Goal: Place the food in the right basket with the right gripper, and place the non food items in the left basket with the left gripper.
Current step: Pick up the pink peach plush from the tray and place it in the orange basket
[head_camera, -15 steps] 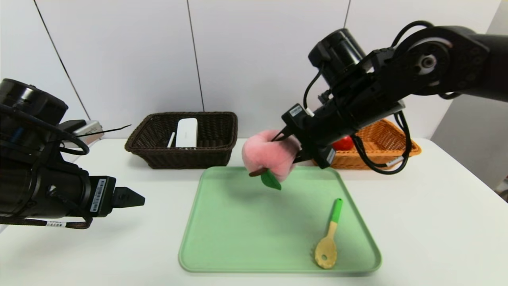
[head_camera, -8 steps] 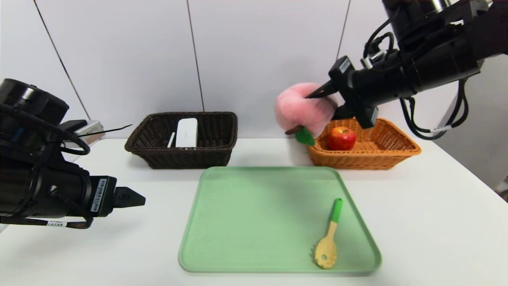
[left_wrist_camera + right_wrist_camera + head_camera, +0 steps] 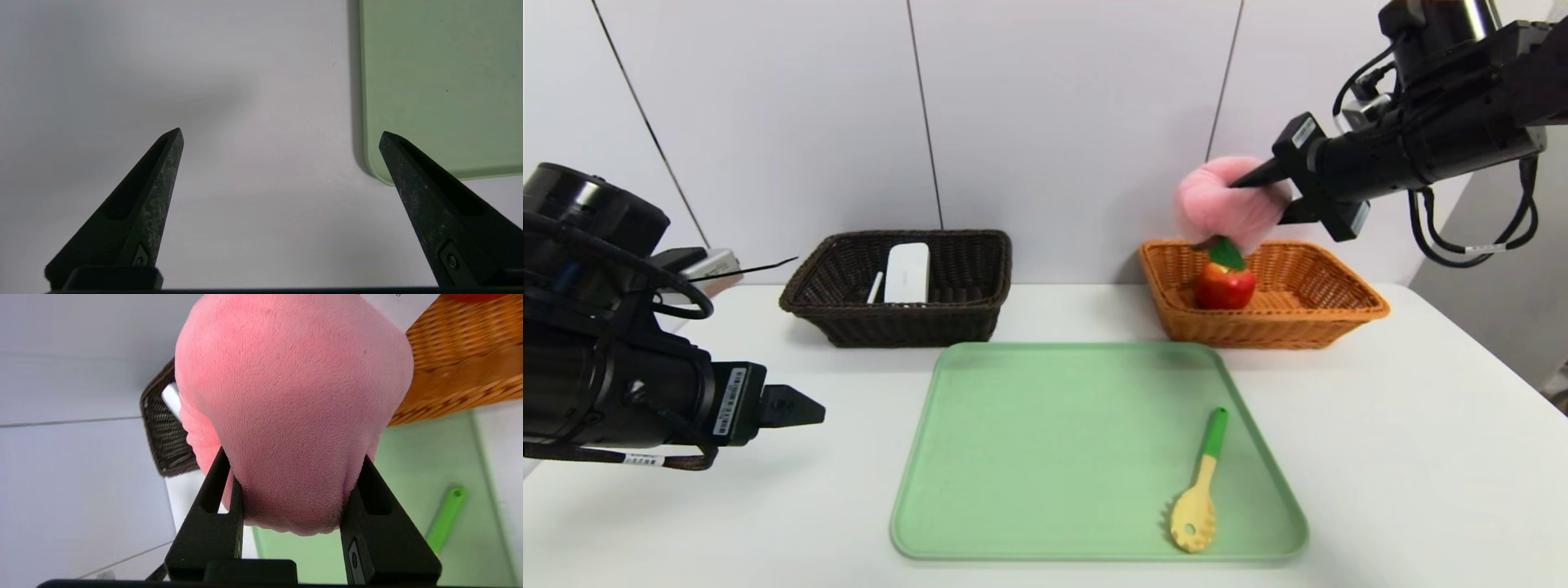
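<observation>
My right gripper will put the pink peach down in the orange basket [image 3: 1298,265] beside the red apple.
My right gripper [image 3: 1262,196] is shut on a pink plush peach [image 3: 1225,204] with a green leaf, holding it in the air above the orange right basket [image 3: 1339,306], over a red apple [image 3: 1225,286] lying inside. In the right wrist view the peach [image 3: 294,400] bulges between both fingers [image 3: 222,490]. A yellow spoon with a green handle [image 3: 1199,490] lies on the green tray [image 3: 1029,465]. The dark left basket [image 3: 898,327] holds a white flat device [image 3: 907,272] and a thin white stick. My left gripper [image 3: 282,134] is open over bare table beside the tray's corner [image 3: 376,171].
The white table [image 3: 1421,449] carries the tray in the middle and both baskets along the back, close to the white wall. My left arm [image 3: 621,384] hovers low at the table's left side.
My right gripper has carried the plush peach from above the tray's far edge up and to the right, over the orange basket. The left arm has stayed put.
</observation>
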Controlling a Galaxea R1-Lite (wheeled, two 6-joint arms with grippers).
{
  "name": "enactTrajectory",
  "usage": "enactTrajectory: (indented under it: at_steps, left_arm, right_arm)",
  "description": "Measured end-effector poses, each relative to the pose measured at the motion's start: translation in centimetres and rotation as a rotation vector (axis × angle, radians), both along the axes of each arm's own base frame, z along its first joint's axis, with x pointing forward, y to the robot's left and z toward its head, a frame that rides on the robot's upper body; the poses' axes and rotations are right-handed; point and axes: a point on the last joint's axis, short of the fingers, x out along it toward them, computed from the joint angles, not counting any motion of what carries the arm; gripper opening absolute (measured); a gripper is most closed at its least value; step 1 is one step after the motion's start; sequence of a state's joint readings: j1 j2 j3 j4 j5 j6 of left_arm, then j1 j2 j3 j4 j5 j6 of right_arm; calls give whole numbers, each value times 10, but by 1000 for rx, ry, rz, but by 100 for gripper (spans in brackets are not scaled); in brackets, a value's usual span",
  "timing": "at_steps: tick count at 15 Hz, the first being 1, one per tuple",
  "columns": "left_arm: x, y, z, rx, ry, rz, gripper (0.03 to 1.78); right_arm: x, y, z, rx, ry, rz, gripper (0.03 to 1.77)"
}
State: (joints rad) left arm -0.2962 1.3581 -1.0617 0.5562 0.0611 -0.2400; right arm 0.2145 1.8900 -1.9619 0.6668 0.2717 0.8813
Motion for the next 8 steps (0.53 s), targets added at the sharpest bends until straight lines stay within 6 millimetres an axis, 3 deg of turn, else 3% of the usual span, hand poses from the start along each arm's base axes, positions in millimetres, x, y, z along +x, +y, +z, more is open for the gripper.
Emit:
enactTrajectory:
  at_steps: [8]
  left_arm:
    - [2, -1, 0, -7, 3, -6, 169]
  right_arm:
    - [38, -50, -33, -39, 64, -128, 64]
